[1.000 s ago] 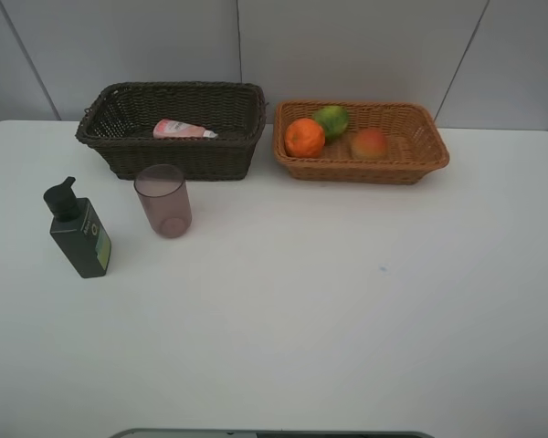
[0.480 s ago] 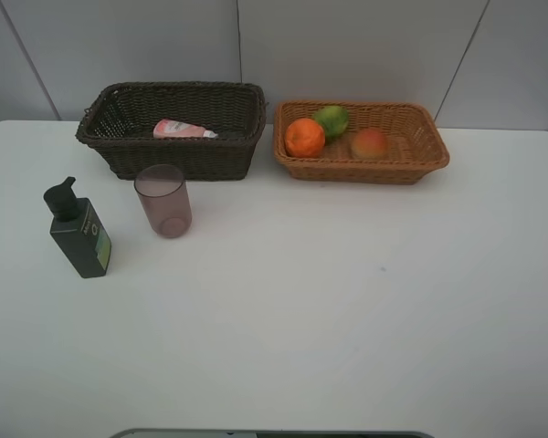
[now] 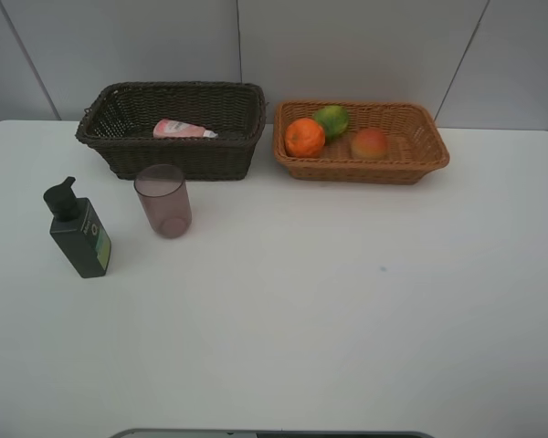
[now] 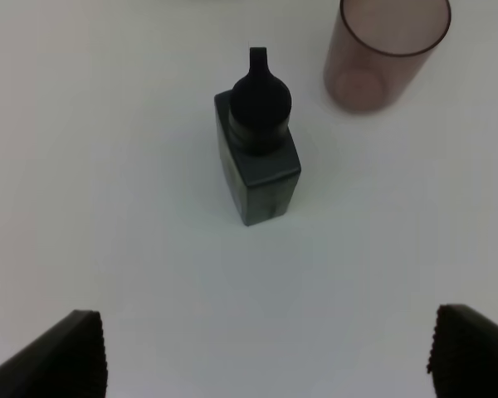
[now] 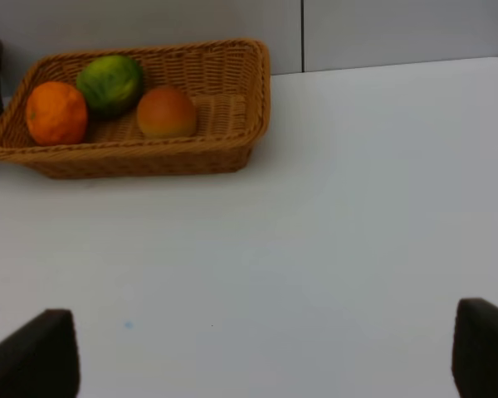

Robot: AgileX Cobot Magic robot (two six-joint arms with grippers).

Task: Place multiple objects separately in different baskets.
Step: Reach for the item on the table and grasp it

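Observation:
The dark green pump bottle is next for my left gripper, which should go to it and close on the bottle's upper body (image 3: 76,225) (image 4: 264,172), just below its pump.
A dark brown basket (image 3: 119,146) at the back left holds a pink lotion bottle (image 3: 183,130). Beside it, a light tan basket (image 3: 420,155) holds an orange (image 3: 304,137), a green citrus (image 3: 331,119) and a red-yellow fruit (image 3: 370,143); the right wrist view shows the same tan basket (image 5: 232,149). On the table in front of the dark basket stand a mauve cup (image 3: 163,201) and a dark green pump bottle (image 3: 78,230). Neither arm appears in the high view. My left gripper (image 4: 266,352) is open, above and short of the pump bottle (image 4: 257,141) and cup (image 4: 382,54). My right gripper (image 5: 266,356) is open, far from the basket.
The white table (image 3: 347,319) stretches wide in front of the baskets. A grey panelled wall (image 3: 347,46) stands right behind them. A small dark speck (image 3: 382,268) marks the table right of centre.

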